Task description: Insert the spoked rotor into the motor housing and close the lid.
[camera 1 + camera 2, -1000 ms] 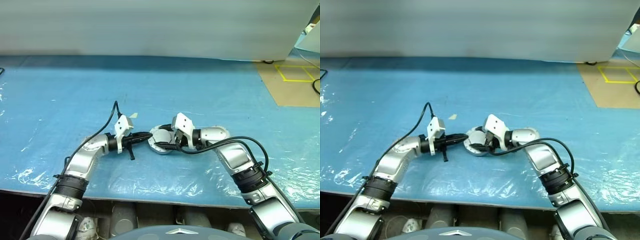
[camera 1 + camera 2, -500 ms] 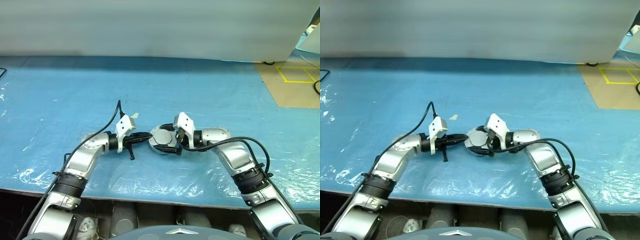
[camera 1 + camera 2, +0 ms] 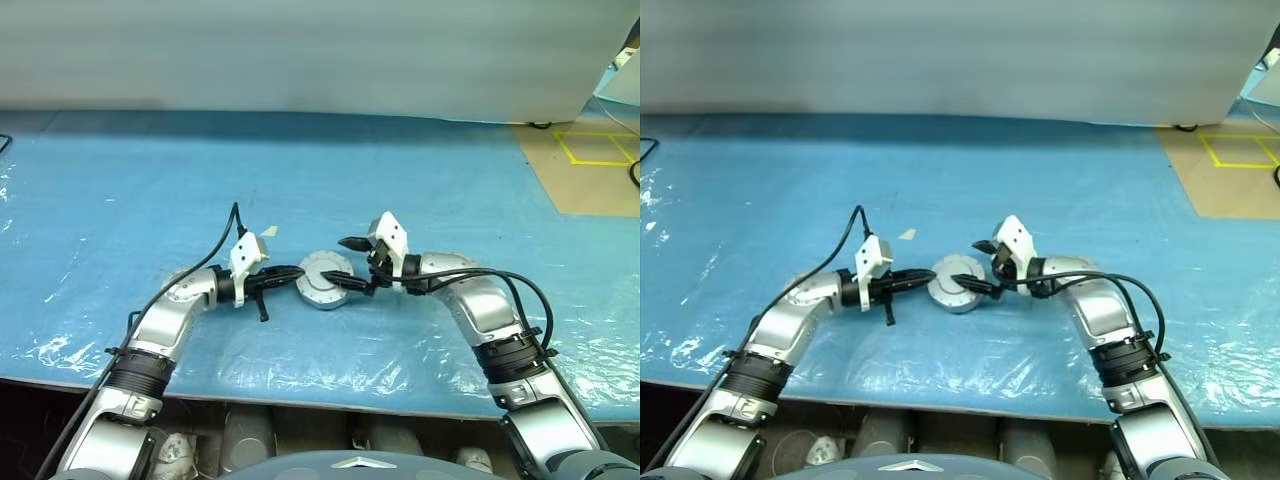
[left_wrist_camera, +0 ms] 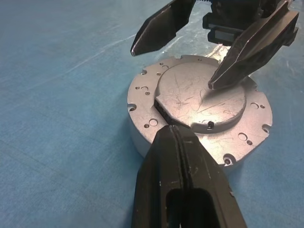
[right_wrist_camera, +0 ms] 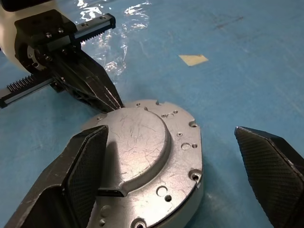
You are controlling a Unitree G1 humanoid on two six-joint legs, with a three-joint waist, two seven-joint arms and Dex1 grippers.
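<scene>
One finger of the robot's right gripper hangs over the lid and the other is beyond the far rim of the housing, so the right gripper needs to pinch the housing's side (image 5: pixel 194 205).
The motor housing (image 4: pixel 137 137) sits on the blue table with the lid (image 3: pixel 322 276) lying flat on it, plain grey face up. The spoked rotor is hidden. My left gripper (image 3: pixel 297 271) is shut, and its tip rests against the lid's raised centre on the left side (image 4: pixel 173 132). My right gripper (image 3: pixel 336 260) stands open just right of the housing. One of its fingers (image 4: pixel 247 50) hovers over the lid's top and the other (image 4: pixel 159 28) is beyond the far rim, with nothing held. In the right wrist view the lid (image 5: pixel 137 142) lies between my spread fingers.
A blue plastic-covered table (image 3: pixel 150 180) spreads all round, and its front edge is close below my arms. A small tan scrap (image 3: pixel 268 231) lies just behind my left gripper. Tan floor with yellow tape (image 3: pixel 590 150) is at the far right.
My right gripper has opened, let go of the lid and drawn back a little to the right. The lid still lies flat on the housing. The left gripper has not moved.
</scene>
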